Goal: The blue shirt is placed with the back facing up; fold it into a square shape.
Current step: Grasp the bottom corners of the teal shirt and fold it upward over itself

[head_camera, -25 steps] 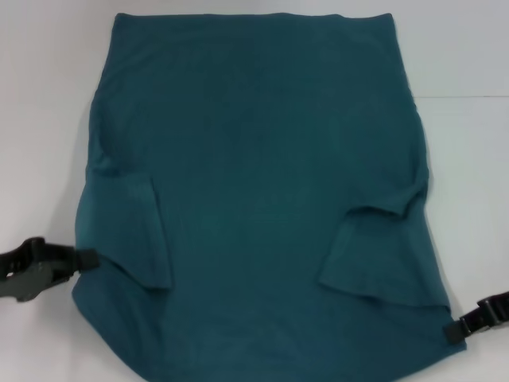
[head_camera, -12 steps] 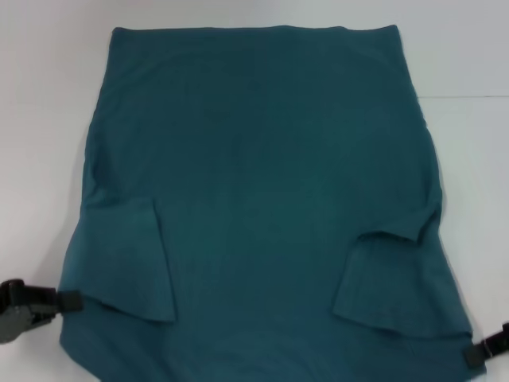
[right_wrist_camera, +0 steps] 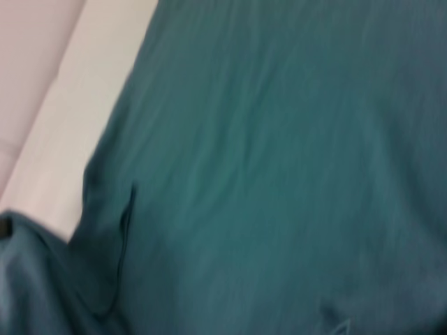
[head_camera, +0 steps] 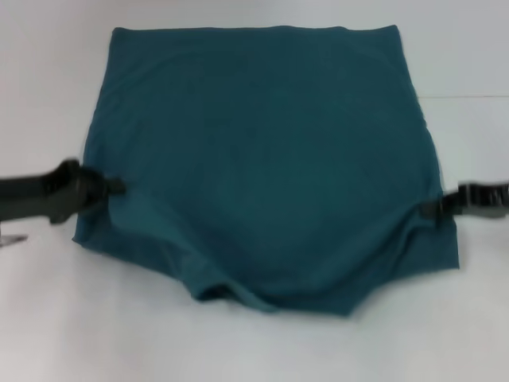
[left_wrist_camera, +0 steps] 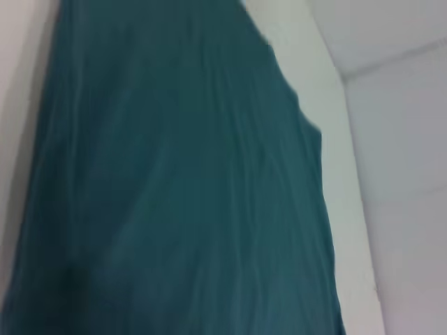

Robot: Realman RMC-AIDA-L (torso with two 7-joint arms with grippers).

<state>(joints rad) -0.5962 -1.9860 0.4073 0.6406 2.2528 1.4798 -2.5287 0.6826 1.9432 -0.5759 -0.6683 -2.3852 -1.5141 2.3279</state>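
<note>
I should release the lifted cloth from my left gripper onto the flat shirt, halfway from this gripper to the far hem (head_camera: 122, 115). The cloth is held a little above the table.
The blue shirt (head_camera: 262, 143) lies on the white table, plain side up, with its far hem straight and flat. Its near part is lifted and doubled over, and a sagging fold (head_camera: 270, 298) hangs in the near middle. My left gripper (head_camera: 114, 188) is shut on the shirt's left edge. My right gripper (head_camera: 432, 209) is shut on its right edge. Both hold the cloth a little above the table, about level with the shirt's middle. The shirt fills the left wrist view (left_wrist_camera: 181, 195) and the right wrist view (right_wrist_camera: 279, 174); no lettering shows.
The white table (head_camera: 48, 318) surrounds the shirt on all sides. A thin seam (head_camera: 469, 97) runs across the table at the far right. No other objects are in view.
Both grippers have moved from the shirt's near corners away from me, carrying the near edge up and over. The folded-in sleeves are now hidden under the lifted cloth.
</note>
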